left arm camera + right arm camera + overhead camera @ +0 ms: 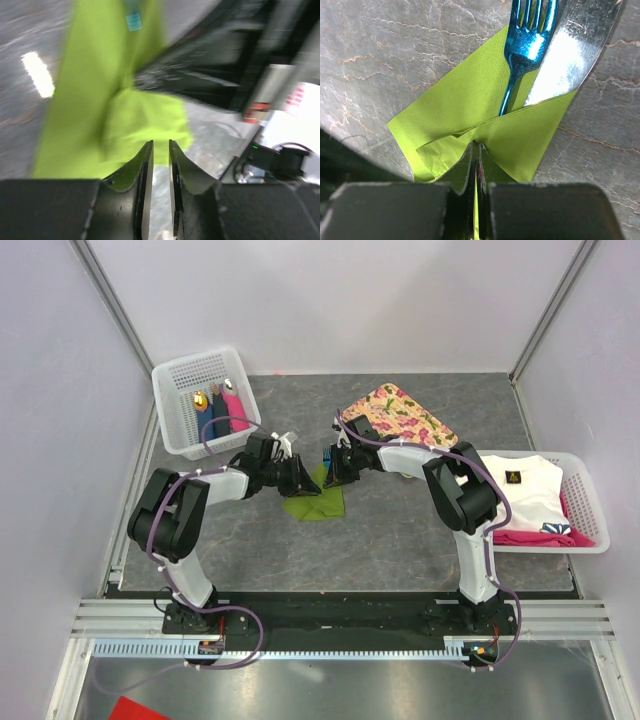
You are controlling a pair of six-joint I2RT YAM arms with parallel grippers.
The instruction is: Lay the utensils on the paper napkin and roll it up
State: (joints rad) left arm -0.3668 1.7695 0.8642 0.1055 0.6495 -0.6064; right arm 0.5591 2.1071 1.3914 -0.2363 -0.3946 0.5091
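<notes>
The corner of the napkin's flap is rumpled next to my right gripper, so my left gripper needs to pin that corner down before my right gripper opens and takes the flap's edge (474, 129).
The olive-green paper napkin (318, 504) lies at mid-table, partly folded. In the right wrist view a bright blue fork (525, 50) and a silvery knife (570, 55) lie side by side on the napkin (455, 105), their handles under a folded-over flap. My right gripper (476, 145) is shut on the edge of that flap; a green sliver shows between its jaws. It sits at the napkin's upper right in the top view (330, 475). My left gripper (303, 483) is at the napkin's upper left. Its jaws (161, 145) stand slightly apart and empty, just short of the blurred napkin (100, 115).
A white basket (175, 390) at the back left holds dark blue and pink bundles with a gold piece. The pink-flowered cloth (400, 415) lies behind the right arm. A white basket (590, 500) at the right holds white and pink cloths. The right arm (225, 65) is close opposite the left gripper.
</notes>
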